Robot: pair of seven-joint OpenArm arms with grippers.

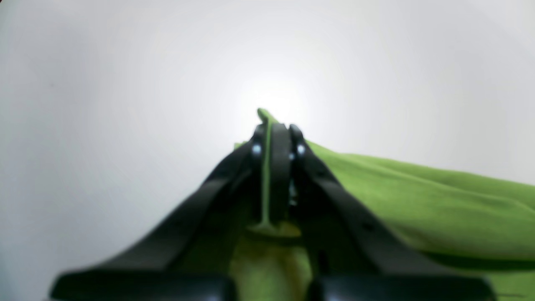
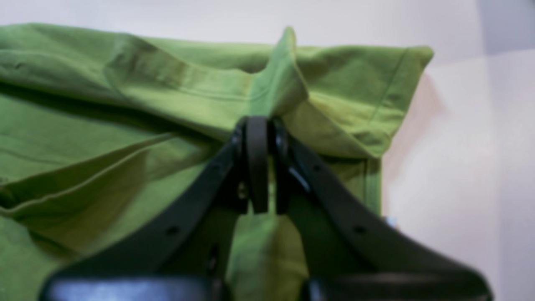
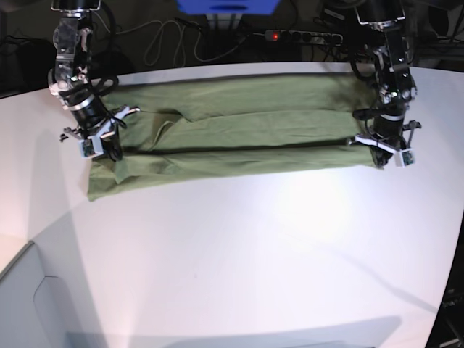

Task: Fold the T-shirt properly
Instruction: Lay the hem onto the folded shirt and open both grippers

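Note:
My left gripper will open, take the T-shirt's end corner [image 1: 238, 145] and pull the T-shirt's end straight, because it bunches the T-shirt's edge into a standing fold.
The olive-green T-shirt [image 3: 239, 130] lies as a long, lengthwise-folded strip across the far half of the white table [image 3: 254, 254]. My left gripper [image 3: 380, 154] is at the strip's right end in the base view. In the left wrist view the left gripper [image 1: 273, 129] is shut on a thin edge of the T-shirt [image 1: 418, 200]. My right gripper [image 3: 109, 151] is at the strip's left end. In the right wrist view the right gripper [image 2: 261, 125] is shut on a pinched-up fold of the T-shirt [image 2: 125, 104].
A power strip [image 3: 301, 35], cables [image 3: 163, 40] and a blue object [image 3: 228, 6] lie beyond the table's far edge. The near half of the table shows bare white surface with a bright light patch. The table's edge curves away at the lower left.

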